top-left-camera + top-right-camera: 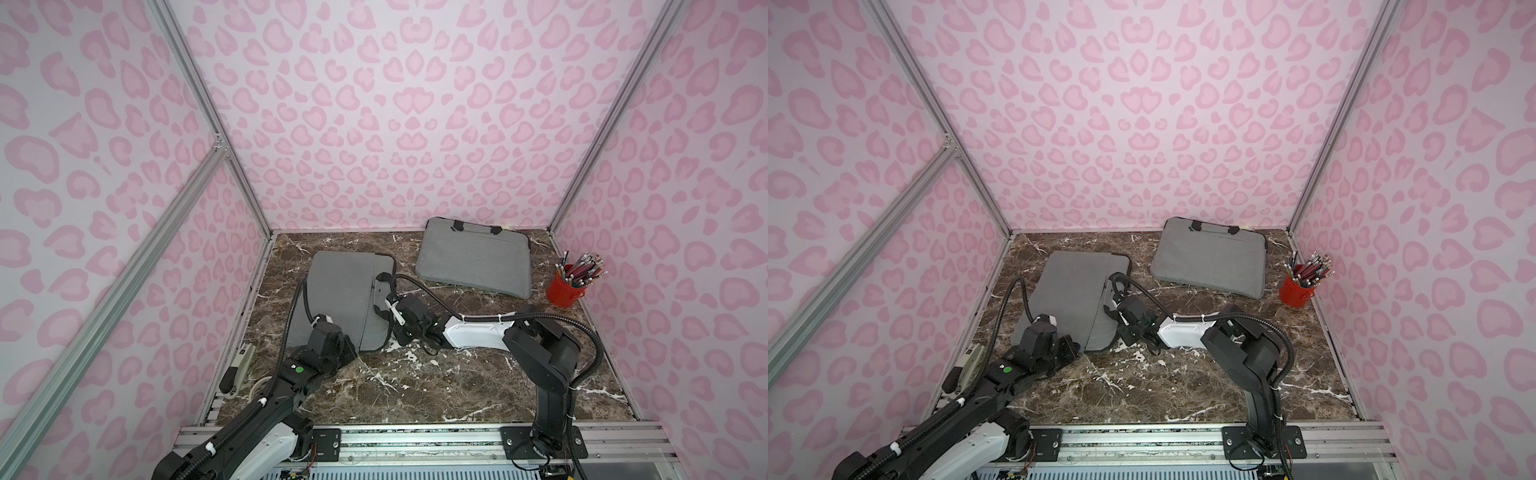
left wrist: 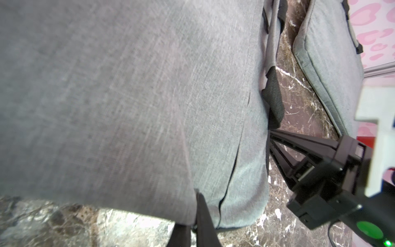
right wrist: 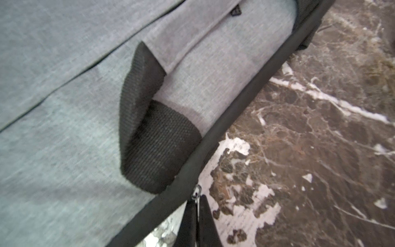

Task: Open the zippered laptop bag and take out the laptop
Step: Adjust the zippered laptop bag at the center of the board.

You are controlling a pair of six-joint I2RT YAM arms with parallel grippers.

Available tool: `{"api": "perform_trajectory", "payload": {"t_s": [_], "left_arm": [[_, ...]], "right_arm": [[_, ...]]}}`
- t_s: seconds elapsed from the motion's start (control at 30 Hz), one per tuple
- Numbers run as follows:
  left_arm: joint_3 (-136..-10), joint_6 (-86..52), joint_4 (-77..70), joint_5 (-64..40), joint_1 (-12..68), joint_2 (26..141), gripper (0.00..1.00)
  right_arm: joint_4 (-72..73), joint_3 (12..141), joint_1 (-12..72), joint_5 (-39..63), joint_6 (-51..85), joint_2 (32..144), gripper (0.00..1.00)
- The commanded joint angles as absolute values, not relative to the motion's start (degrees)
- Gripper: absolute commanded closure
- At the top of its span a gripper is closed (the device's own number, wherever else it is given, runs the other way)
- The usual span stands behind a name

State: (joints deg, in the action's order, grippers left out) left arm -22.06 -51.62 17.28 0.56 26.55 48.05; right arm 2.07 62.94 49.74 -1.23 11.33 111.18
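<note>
My left gripper needs to let go of the grey fabric of the laptop bag's near edge once the bag is turned with its handle side more toward me.
The grey zippered laptop bag (image 1: 345, 299) lies flat at the left middle of the marble table, seen in both top views (image 1: 1073, 295). At the bag's near edge my left gripper (image 1: 351, 352) (image 2: 195, 205) is shut, pinching the grey fabric. My right gripper (image 1: 394, 330) (image 3: 197, 202) is at the bag's right side. It is shut on the small metal zipper pull (image 3: 197, 191), which sits on the black zipper band (image 3: 235, 107) next to the black webbing of the handle (image 3: 149, 139). The laptop is hidden.
A second grey bag (image 1: 476, 259) lies at the back right. A red cup of pencils (image 1: 565, 289) stands by the right wall. A tape dispenser (image 1: 239, 365) and a tape roll (image 1: 259, 384) lie along the left edge. Pink patterned walls enclose three sides.
</note>
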Motion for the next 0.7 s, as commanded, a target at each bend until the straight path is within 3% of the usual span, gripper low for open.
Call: {"api": "perform_trajectory", "payload": {"t_s": [0.0,0.67], "left_arm": [[-21.7,-50.1,27.2,7.6,26.0,47.1,0.99],[-21.4,-59.1,41.2,18.6,25.8,36.7,0.99]], "right_arm": [[-4.0,63.5,46.9,-15.8,10.7,112.5,1.00],[-3.5,66.5,44.2,-14.5,10.8,114.8,1.00]]}}
